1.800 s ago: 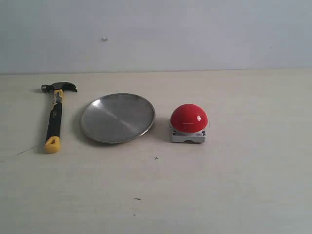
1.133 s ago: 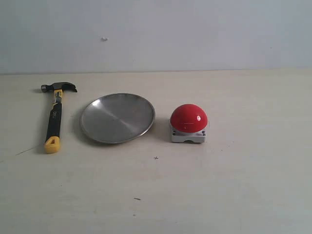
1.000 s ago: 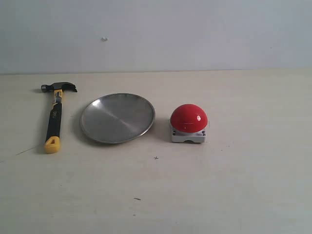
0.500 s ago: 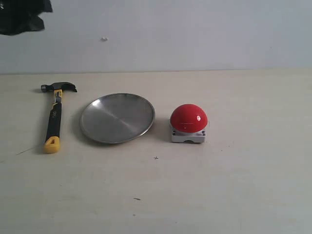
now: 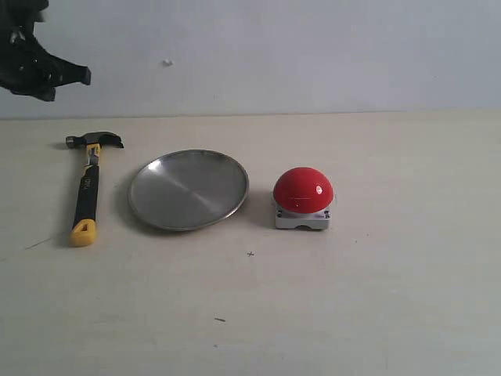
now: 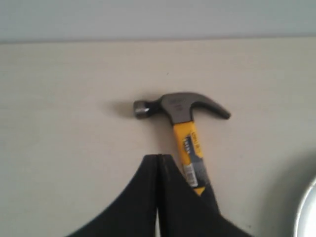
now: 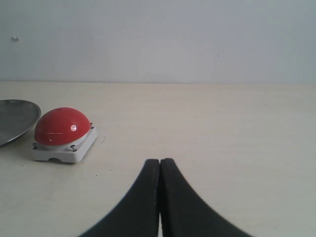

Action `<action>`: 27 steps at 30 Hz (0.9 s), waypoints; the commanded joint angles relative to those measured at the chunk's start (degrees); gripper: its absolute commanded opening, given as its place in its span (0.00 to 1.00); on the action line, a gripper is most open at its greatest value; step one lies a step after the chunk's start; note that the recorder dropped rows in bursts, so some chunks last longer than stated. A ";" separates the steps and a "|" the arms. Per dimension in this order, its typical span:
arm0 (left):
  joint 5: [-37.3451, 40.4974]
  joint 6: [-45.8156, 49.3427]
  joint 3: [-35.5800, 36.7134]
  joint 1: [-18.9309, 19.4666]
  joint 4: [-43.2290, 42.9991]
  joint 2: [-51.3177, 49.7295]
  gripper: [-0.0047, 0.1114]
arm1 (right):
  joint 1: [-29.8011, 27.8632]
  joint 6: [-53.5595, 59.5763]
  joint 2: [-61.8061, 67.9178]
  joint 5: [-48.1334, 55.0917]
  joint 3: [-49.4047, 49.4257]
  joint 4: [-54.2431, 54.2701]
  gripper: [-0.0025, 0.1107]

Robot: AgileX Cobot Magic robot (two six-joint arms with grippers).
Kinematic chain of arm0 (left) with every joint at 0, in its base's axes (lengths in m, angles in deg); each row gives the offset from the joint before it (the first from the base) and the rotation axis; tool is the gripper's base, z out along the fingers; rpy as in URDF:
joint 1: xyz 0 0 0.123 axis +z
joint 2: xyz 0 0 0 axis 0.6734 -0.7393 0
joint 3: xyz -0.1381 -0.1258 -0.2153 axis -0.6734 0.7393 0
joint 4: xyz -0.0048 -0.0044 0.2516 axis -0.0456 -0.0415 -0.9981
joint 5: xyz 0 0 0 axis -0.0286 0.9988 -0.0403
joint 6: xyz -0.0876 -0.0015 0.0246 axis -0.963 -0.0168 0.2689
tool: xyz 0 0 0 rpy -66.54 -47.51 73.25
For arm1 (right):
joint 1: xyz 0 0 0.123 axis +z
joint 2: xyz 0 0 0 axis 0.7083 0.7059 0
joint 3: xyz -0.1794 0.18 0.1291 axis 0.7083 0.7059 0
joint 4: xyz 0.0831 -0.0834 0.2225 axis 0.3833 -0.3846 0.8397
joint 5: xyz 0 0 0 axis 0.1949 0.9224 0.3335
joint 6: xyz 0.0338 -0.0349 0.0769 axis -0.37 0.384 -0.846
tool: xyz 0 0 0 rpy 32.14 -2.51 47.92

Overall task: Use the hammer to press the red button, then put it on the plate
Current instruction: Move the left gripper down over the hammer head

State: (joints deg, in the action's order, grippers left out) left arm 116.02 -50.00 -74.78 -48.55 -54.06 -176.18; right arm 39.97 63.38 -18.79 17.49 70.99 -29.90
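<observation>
My left gripper will next move over to the hammer and close on its yellow neck [image 5: 93, 158] [image 6: 190, 154], at the spot just below the hammer's dark head.
The hammer [image 5: 88, 185] lies flat at the left of the table, dark head away from the camera, yellow butt nearest. The left wrist view shows its head and yellow neck [image 6: 183, 118]. My left gripper [image 5: 39, 72] hangs high above the table's far left, short of the hammer head. Its jaws [image 6: 158, 157] are shut with nothing held, and they cover part of the handle in that view. The silver plate [image 5: 189, 189] sits in the middle, the red button [image 5: 303, 192] to its right. My right gripper [image 7: 160, 161] is shut and empty, well back from the button [image 7: 62, 127].
The pale wooden table [image 5: 376, 298] stretches toward the camera and to the right of the button. A plain light wall [image 5: 313, 55] stands behind it. The plate's rim shows in the left wrist view [image 6: 305, 207] and the right wrist view [image 7: 17, 118].
My left arm has come into the exterior view at the top left and dropped lower toward the hammer. Hammer, plate and button have not moved.
</observation>
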 commanded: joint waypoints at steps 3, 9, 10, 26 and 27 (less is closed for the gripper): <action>16.54 4.50 -11.86 0.33 5.98 -6.40 0.04 | -0.26 0.06 -0.35 -0.37 0.27 -0.38 0.02; 26.33 6.83 -24.48 0.33 11.04 -13.95 0.04 | -0.26 0.06 -0.35 -0.37 0.27 -0.38 0.02; 27.90 7.07 -27.02 0.33 11.78 -15.18 0.04 | -0.26 0.06 -0.35 -0.37 0.27 -0.38 0.02; 31.01 6.61 -44.82 1.50 17.66 -31.39 0.05 | -0.26 0.06 -0.35 -0.37 0.27 -0.38 0.02; 31.01 6.61 -44.82 1.65 17.66 -31.64 0.07 | -0.26 0.06 -0.35 -0.37 0.27 -0.38 0.02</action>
State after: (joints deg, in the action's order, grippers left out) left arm 146.84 -42.92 -118.77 -47.63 -37.04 -207.54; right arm 39.97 63.38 -18.79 17.49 70.99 -29.90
